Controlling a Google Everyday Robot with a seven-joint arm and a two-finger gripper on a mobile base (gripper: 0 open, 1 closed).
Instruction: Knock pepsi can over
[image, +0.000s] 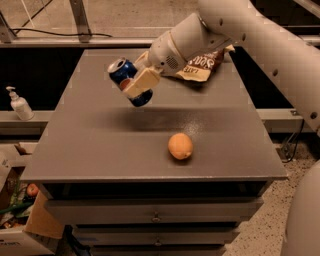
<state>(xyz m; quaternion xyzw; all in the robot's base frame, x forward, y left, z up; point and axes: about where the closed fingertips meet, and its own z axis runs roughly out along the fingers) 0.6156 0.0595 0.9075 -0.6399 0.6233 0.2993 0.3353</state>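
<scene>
I need to use my gripper to lay the pepsi can on its side on the open grey table (150, 96) behind the orange fruit.
The pepsi can (126, 79), blue with a silver top, is tilted with its top to the upper left and held above the grey table (100, 145). My gripper (139, 82) is shut on the can, one cream finger (141, 82) across its front. The white arm reaches in from the upper right.
An orange fruit (180, 146) lies on the table near the front, right of the can. A brown snack bag (200, 65) lies at the back, partly behind the arm. A white bottle (19, 104) stands on a shelf at the left. Drawers sit under the table's front edge.
</scene>
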